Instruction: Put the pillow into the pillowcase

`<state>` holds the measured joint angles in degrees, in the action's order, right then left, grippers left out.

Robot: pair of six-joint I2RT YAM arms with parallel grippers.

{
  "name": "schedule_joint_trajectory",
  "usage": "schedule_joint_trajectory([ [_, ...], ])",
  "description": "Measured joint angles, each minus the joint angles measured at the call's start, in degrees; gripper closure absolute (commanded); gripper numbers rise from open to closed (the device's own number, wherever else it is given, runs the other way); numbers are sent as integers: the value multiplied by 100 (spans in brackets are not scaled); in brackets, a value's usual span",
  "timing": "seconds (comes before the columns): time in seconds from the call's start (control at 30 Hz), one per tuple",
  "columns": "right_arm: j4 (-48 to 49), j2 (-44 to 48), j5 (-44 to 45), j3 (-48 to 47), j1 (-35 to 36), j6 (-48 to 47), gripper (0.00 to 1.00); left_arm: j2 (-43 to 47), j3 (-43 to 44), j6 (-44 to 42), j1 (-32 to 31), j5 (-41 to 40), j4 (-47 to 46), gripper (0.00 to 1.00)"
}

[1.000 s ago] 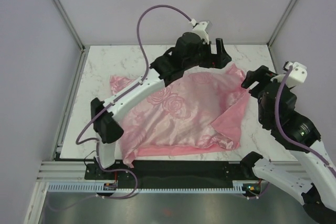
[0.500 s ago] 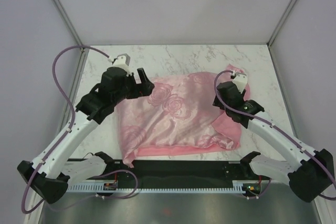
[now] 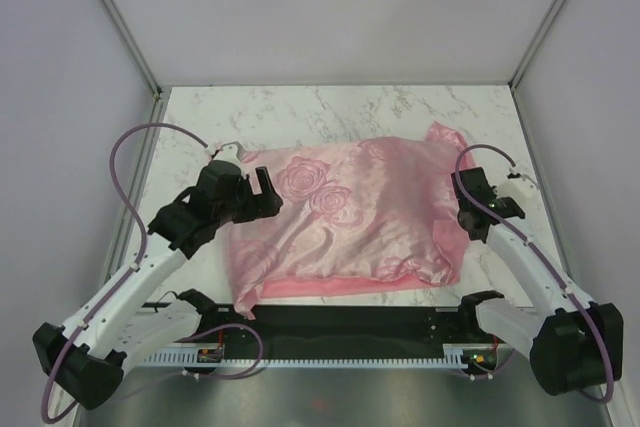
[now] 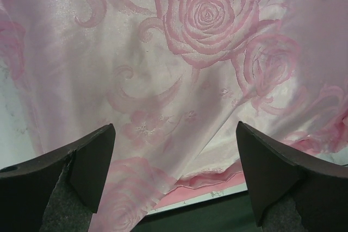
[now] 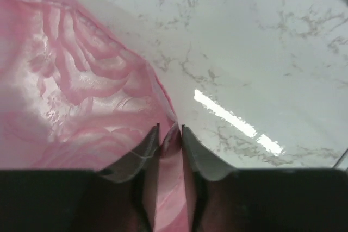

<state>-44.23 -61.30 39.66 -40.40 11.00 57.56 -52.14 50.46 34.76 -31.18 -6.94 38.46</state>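
The pillowcase's edge folds inward below my right gripper. My right gripper needs to open, pinch the pillowcase's edge [image 3: 465, 247] close by and pull it out over the marble.
The pink, rose-patterned pillowcase [image 3: 340, 217] lies spread and slightly puffed on the marble table [image 3: 330, 107]. The pillow is hidden; no cream fabric shows in any view. My left gripper [image 3: 267, 192] hovers over the case's left part with its jaws wide apart and nothing between them; its wrist view shows the satin [image 4: 201, 52] below the gripper [image 4: 174, 156] and a loose hem near the table's front edge. My right gripper [image 3: 463, 205] is at the case's right edge. There the gripper [image 5: 170, 131] is shut on a pinch of pink fabric [image 5: 81, 96].
Bare marble [image 5: 261, 52] lies to the right of the case and behind it. A dark strip [image 4: 217, 215] runs along the table's near edge, just past the case's front hem. Grey walls enclose the table on three sides.
The left arm has swung from the case's far side to its left side, jaws still wide. The right gripper came in to the right edge and closed on the fabric; a flap there is still folded over.
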Motion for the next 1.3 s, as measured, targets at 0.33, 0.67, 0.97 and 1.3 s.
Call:
schedule_joint_trajectory([
  [0.33, -1023, 1169, 1281, -127, -170, 879, 53, 520, 7, 31, 0, -680, 621, 0],
  [0.67, 101, 1891, -411, -302, -280, -887, 23, 573, 52, 46, 9, -1425, 1193, 0],
  [0.97, 1823, 857, -3893, -2, -273, -2411, 51, 468, 522, -74, 24, -1613, 1360, 0],
  [1.3, 658, 555, -1718, 302, -264, -688, 83, 581, 461, -146, 24, -1864, 1421, 0],
])
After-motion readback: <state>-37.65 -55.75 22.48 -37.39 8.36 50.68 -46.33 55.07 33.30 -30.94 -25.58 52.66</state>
